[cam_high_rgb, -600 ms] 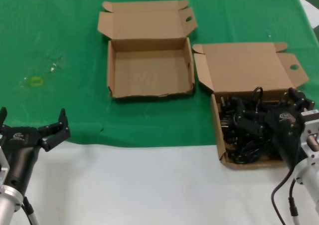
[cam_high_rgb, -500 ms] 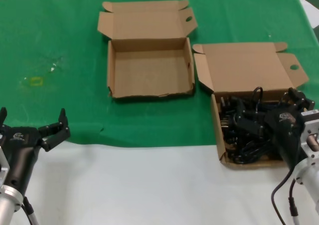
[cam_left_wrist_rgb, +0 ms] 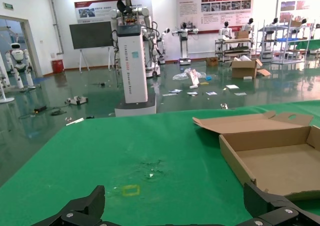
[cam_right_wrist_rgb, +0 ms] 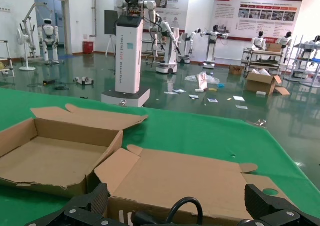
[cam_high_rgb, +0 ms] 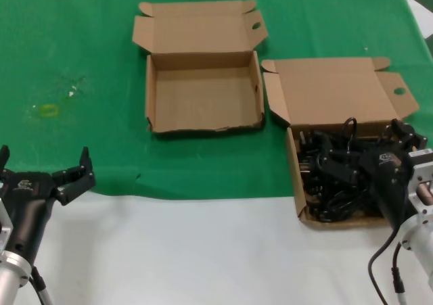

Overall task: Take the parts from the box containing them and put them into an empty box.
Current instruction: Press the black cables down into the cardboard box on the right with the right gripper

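My right gripper is going to close on the coil (cam_high_rgb: 365,145) of the black power cord, next to the raised loop at the far side of the full box.
The black coiled power cords (cam_high_rgb: 333,176) fill the brown cardboard box (cam_high_rgb: 295,176) at the right, its lid (cam_high_rgb: 335,92) lying open behind. My right gripper (cam_high_rgb: 369,146) is open and low over the cords, its fingertips (cam_high_rgb: 327,160) spread across the pile. In the right wrist view a cord loop (cam_right_wrist_rgb: 187,206) rises between the fingertips (cam_right_wrist_rgb: 95,198). The empty box (cam_high_rgb: 203,92) sits to the left, farther back, lid open; it also shows in the right wrist view (cam_right_wrist_rgb: 50,161) and the left wrist view (cam_left_wrist_rgb: 272,156). My left gripper (cam_high_rgb: 44,163) is open and empty at the near left.
A green cloth (cam_high_rgb: 81,61) covers the far part of the table; bare white tabletop (cam_high_rgb: 203,251) lies in front. A faint yellow mark (cam_high_rgb: 49,109) is on the cloth at the left.
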Tool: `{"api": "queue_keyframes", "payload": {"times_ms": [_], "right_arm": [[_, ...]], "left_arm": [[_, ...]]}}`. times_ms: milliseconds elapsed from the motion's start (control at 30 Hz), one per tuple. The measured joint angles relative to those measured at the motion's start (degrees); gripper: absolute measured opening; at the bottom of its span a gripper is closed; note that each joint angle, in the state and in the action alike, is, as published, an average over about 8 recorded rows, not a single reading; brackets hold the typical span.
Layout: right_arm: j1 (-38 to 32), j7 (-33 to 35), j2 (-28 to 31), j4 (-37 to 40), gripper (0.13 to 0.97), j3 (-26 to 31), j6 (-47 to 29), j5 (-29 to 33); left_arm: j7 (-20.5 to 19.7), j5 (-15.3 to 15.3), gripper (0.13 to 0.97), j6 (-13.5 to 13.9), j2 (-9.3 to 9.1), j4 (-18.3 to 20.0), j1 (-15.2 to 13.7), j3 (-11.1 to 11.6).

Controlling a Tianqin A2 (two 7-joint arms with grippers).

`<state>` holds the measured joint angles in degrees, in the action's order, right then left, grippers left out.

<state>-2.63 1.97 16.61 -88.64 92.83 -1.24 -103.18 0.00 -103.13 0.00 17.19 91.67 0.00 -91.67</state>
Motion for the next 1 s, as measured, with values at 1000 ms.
{"api": "queue_keyframes", "payload": {"times_ms": [1000], "right_arm": [[-6.14, -2.74, 24.26, -3.12, 0.966, 12.86, -2.63, -6.38]], "left_arm": [[0.00, 0.01, 0.659, 0.00, 0.00, 0.00, 0.00, 0.00]]}}
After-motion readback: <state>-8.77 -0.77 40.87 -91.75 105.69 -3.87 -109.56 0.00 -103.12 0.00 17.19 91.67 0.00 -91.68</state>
